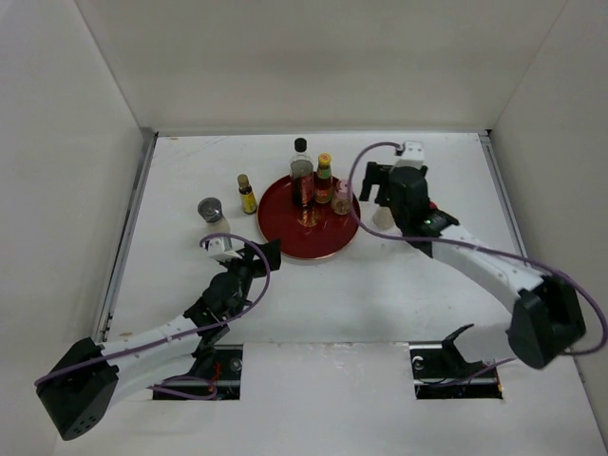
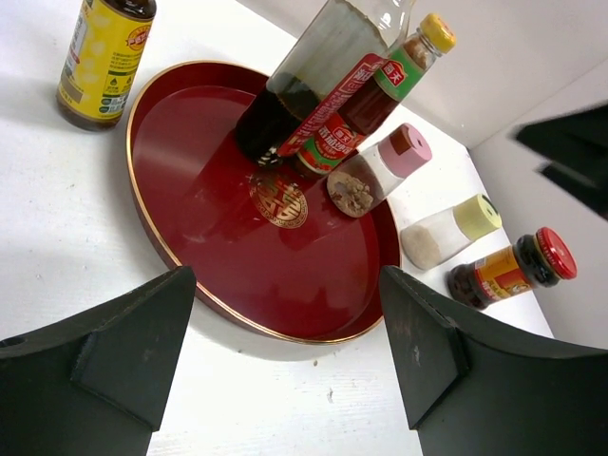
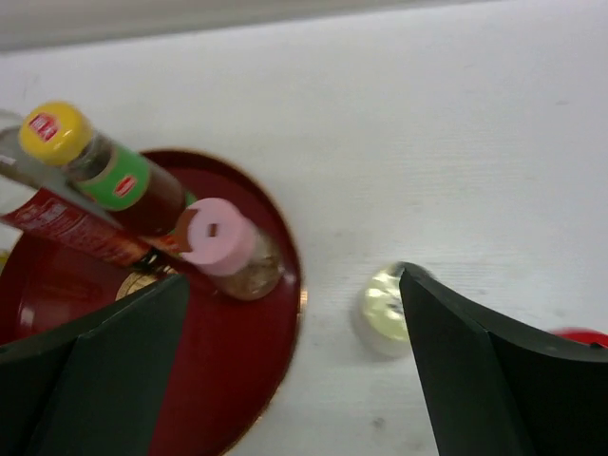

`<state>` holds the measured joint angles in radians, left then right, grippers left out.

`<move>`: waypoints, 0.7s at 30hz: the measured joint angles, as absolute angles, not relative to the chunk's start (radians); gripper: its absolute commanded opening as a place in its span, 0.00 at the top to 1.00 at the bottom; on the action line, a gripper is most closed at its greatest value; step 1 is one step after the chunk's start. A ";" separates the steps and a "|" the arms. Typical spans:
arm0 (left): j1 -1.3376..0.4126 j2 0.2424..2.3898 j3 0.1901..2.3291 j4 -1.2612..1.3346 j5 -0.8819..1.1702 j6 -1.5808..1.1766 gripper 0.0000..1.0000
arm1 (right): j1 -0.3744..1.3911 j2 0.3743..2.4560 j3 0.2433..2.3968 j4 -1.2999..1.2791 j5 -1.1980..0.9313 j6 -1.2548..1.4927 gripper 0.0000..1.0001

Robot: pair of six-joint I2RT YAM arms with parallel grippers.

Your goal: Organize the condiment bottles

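Note:
My right gripper will grip the top of the red-lidded jar [image 1: 433, 206] [image 3: 581, 336] next, once it has gone past the pale-lidded shaker.
On the round red tray [image 1: 285, 237] stand the tall black-capped bottle [image 1: 302, 173], the yellow-capped red sauce bottle [image 1: 324, 179] and the pink-lidded shaker [image 1: 342, 198]. The small yellow-labelled bottle [image 1: 247, 194] and the grey-lidded jar [image 1: 211, 211] stand on the table left of the tray. My left gripper [image 1: 255, 249] is open and empty just before the tray's near left rim [image 2: 237, 318]. My right gripper [image 1: 375, 201] is open and empty, hovering right of the tray, over a pale-lidded shaker [image 3: 383, 306]. The red-lidded jar [image 2: 513, 269] stands just right of that shaker [image 2: 451, 231].
White walls close in the table at the back and both sides. A metal strip [image 1: 128, 233] runs along the left edge. The right arm [image 1: 484, 266] stretches across the right half of the table.

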<state>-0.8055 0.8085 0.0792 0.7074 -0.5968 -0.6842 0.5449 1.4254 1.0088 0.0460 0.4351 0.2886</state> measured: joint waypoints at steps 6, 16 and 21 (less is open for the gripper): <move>-0.808 0.820 0.079 0.707 -0.596 -0.685 0.22 | 0.397 1.116 0.788 0.038 0.563 0.297 0.00; -0.814 0.833 0.079 0.709 -0.592 -0.686 0.22 | 0.313 1.148 0.691 -0.044 0.544 0.363 0.00; -0.814 0.832 0.079 0.708 -0.591 -0.687 0.22 | 0.285 1.253 0.691 -0.034 0.493 0.380 0.00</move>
<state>-0.8143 0.8318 0.0792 0.7082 -0.5907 -0.6868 0.2852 1.2526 0.6910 -0.0341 0.4927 0.3801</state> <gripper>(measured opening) 0.772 0.998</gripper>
